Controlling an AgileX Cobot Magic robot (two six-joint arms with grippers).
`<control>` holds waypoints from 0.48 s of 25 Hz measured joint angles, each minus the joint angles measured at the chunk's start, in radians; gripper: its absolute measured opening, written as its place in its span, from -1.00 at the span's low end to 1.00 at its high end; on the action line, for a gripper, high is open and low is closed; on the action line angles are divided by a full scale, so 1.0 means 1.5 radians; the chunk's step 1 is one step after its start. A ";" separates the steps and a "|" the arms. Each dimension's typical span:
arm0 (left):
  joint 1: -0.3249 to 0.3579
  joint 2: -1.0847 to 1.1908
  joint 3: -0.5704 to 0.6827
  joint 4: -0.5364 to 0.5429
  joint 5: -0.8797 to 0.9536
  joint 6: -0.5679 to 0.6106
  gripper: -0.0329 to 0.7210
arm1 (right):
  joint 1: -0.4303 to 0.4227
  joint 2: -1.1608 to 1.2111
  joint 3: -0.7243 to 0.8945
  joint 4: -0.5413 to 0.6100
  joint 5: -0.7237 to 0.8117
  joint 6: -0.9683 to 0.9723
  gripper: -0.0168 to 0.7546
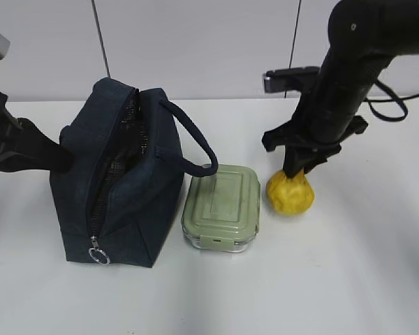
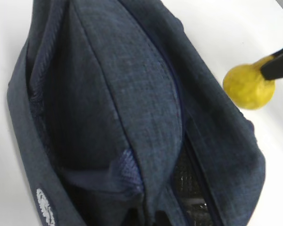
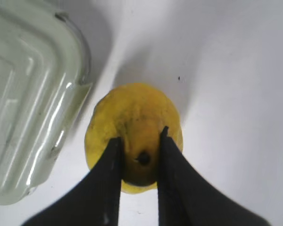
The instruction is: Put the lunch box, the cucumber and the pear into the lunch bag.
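Note:
The robot's right gripper should release the yellow pear inside the navy lunch bag (image 1: 114,167), below the middle of the bag's open zipper.
The navy lunch bag (image 1: 126,188) stands at the left, its zipper open along the top. My left gripper (image 1: 64,157) pinches the bag's left upper edge; the left wrist view shows the lunch bag's fabric (image 2: 132,94), gathered toward the bottom edge, and the pear at the upper right. Right of the bag sits the green-lidded lunch box (image 1: 222,206), also in the right wrist view (image 3: 28,103). The yellow pear (image 1: 290,193) hangs just above the table beside the box, held by my right gripper. My right gripper (image 3: 140,134) comes down from above, its fingers pressed on both sides of the pear's neck (image 3: 137,113). The cucumber is out of view.
The bag's loop handle (image 1: 192,139) arches toward the box, and its metal ring pull (image 1: 99,256) hangs at the front bottom. The white table (image 1: 349,279) stretches to the right and front. A pale wall rises behind.

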 joint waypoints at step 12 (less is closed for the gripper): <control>0.000 0.000 0.000 0.000 0.000 0.000 -0.91 | 0.093 -0.092 -0.233 0.139 0.042 -0.068 -0.60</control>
